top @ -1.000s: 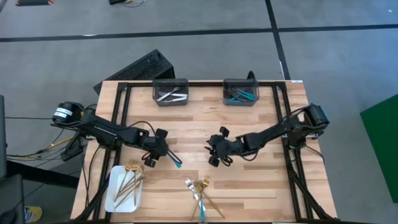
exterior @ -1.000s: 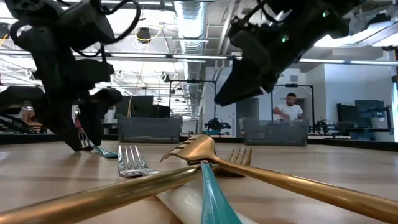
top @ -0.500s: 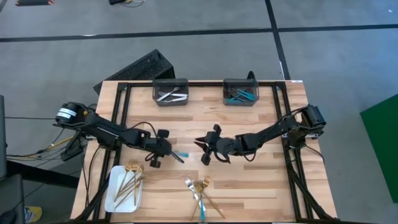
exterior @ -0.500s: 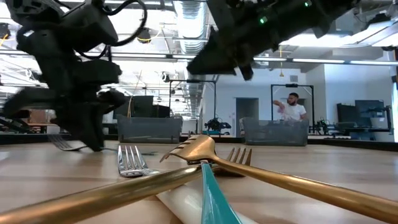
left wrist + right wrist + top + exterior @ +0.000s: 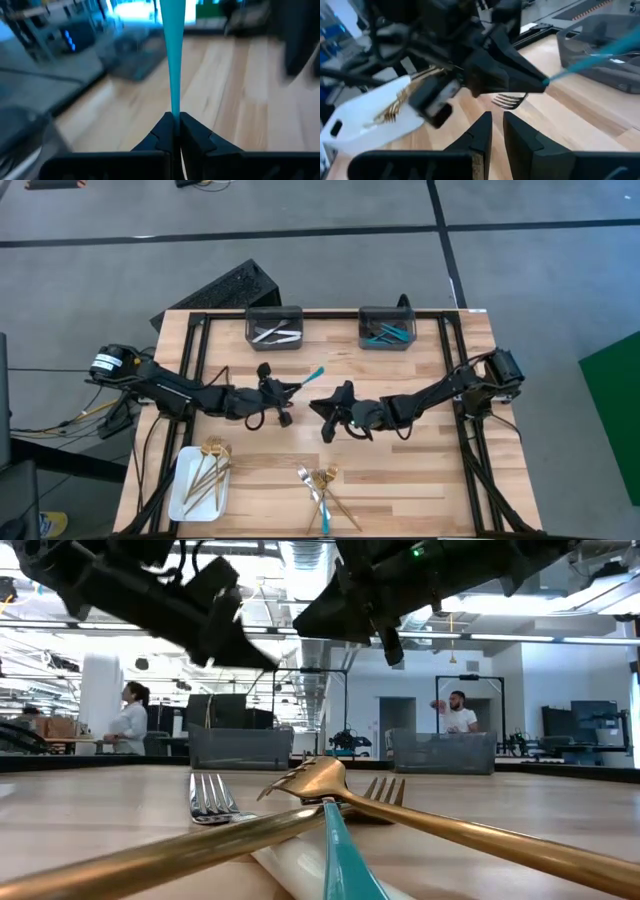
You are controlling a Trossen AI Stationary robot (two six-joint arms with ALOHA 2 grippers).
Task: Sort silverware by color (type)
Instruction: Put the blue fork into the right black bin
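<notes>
Next, my left gripper lets go of the turquoise-handled fork between the fingers of my right gripper (image 5: 313, 394), above the middle of the table.
My left gripper (image 5: 288, 392) is shut on a turquoise-handled fork (image 5: 308, 376) above the table's middle. The handle points toward the far right, and the silver tines (image 5: 510, 101) show below the fingers in the right wrist view. My right gripper (image 5: 322, 418) is just right of it, empty, its fingers (image 5: 485, 131) a narrow gap apart. A pile of gold, silver and turquoise forks (image 5: 322, 485) lies crossed at the near edge. Gold forks lie in the white tray (image 5: 185, 498). Silver pieces are in the left bin (image 5: 274, 328), turquoise ones in the right bin (image 5: 386, 328). My left gripper pinches the fork between its two fingers where the turquoise handle (image 5: 175, 107) begins, near the neck. The handle sticks out beyond the fingertips (image 5: 532, 82) and the tines hang on the other side. The fork is lifted clear of the table, tilted.
The two dark bins stand at the far edge. The white tray lies at the near left corner. Bare wood (image 5: 420, 470) lies between the arms and the near edge. People stand in the room beyond the table in the low view (image 5: 458, 725).
My left gripper has risen from the table and gone toward the far edge and the right, turning so that the fork's handle now points toward the far right. The fork is lifted clear. My right gripper has gone a little toward the left, closer to the left gripper.
</notes>
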